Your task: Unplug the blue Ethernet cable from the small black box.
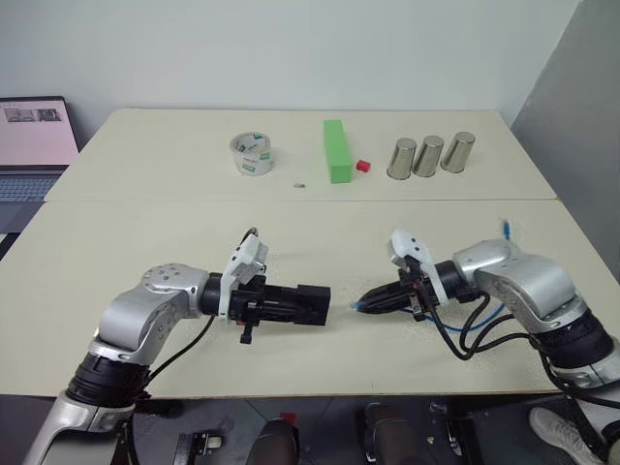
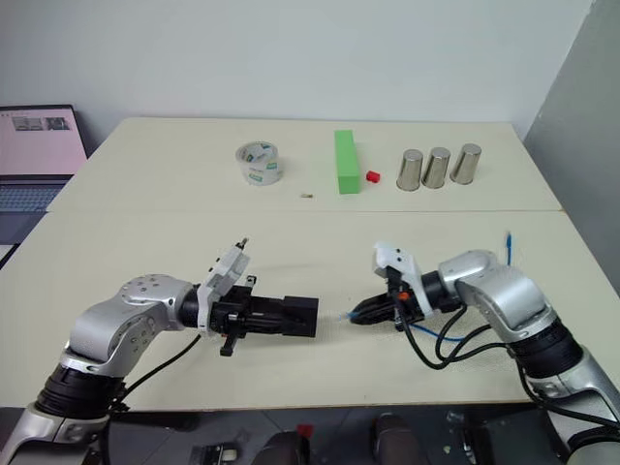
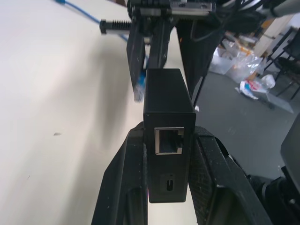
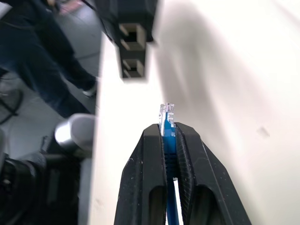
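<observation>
My left gripper should stand the small black box on the near table (image 1: 229,236) before the tape roll.
My left gripper (image 1: 291,306) is shut on the small black box (image 1: 312,304) and holds it level above the near table, with its free end toward the right arm. In the left wrist view the box (image 3: 168,105) sits between the fingers (image 3: 123,187) with an empty port on its near face. My right gripper (image 1: 373,302) is shut on the blue Ethernet cable (image 4: 168,129); its clear plug (image 4: 167,111) sticks out past the fingertips. A short gap separates the plug from the box (image 4: 133,33). The cable (image 1: 449,330) loops back under the right arm.
On the far table are a roll of tape (image 1: 251,155), a flat-lying green block (image 1: 335,150), a small red cube (image 1: 363,166) and three metal cups (image 1: 427,155). A laptop (image 1: 34,145) sits at the far left. The near table's front edge (image 1: 320,395) lies in front of the grippers.
</observation>
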### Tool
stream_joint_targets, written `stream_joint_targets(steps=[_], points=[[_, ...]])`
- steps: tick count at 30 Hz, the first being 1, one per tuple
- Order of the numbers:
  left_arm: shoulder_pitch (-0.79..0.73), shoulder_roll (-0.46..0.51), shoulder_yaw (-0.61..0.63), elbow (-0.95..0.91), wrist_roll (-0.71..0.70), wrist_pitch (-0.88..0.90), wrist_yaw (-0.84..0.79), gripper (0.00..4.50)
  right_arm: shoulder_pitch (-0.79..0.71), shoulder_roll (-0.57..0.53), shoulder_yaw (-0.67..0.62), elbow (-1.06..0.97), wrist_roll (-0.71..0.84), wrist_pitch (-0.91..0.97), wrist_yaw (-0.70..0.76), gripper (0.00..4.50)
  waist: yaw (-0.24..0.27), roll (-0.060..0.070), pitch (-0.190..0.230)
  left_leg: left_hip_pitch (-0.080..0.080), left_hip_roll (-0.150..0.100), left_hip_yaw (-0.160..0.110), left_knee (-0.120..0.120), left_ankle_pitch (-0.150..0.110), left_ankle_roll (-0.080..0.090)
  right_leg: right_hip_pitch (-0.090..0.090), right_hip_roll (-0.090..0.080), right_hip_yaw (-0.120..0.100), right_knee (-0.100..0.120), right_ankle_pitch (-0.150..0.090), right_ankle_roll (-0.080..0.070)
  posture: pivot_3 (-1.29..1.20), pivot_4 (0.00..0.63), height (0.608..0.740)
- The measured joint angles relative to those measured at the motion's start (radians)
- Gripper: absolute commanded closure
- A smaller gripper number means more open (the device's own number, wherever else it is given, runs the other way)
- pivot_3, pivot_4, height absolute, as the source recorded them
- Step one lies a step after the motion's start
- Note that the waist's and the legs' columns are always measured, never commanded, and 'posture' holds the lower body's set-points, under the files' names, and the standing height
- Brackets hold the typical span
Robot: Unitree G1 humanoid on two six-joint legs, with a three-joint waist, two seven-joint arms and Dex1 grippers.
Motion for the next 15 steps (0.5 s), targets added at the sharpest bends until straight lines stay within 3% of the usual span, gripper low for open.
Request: stream_joint_targets(steps=[4, 10, 12, 15], points=[[0.010, 0.004, 0.001, 0.006, 0.017, -0.009, 0.005, 3.73, 0.004, 0.005, -0.004, 0.061, -0.041, -0.061, -0.021, 4.48, 0.000, 0.000, 0.000, 0.000, 0.000, 0.000, 0.000, 0.000, 0.000, 0.000, 0.000, 0.000, 0.000, 0.000, 0.000, 0.00, 0.150, 0.740], [0.023, -0.030, 0.031, 0.054, 0.055, -0.057, 0.089, 3.73, -0.083, 0.204, -0.101, 0.487, -0.263, -0.387, -0.378, 4.48, -0.003, 0.000, 0.000, 0.000, 0.000, 0.002, 0.000, 0.000, 0.000, -0.001, 0.000, 0.002, 0.002, 0.001, 0.000, 0.00, 0.150, 0.740], [0.035, -0.038, 0.034, 0.062, 0.072, -0.074, 0.115, 3.73, -0.105, 0.243, -0.120, 0.605, -0.326, -0.479, -0.482, 3.78, -0.002, 0.000, 0.000, -0.001, 0.000, 0.002, 0.000, 0.000, 0.000, -0.002, 0.000, 0.002, 0.002, 0.001, -0.001, 0.00, 0.150, 0.740], [0.052, -0.041, 0.036, 0.074, 0.100, -0.100, 0.144, 3.73, -0.103, 0.267, -0.130, 0.703, -0.372, -0.544, -0.526, 3.20, -0.001, 0.000, 0.000, -0.005, 0.000, 0.002, 0.000, 0.000, 0.000, -0.006, 0.000, 0.002, 0.002, 0.004, -0.005, 0.00, 0.150, 0.740]])
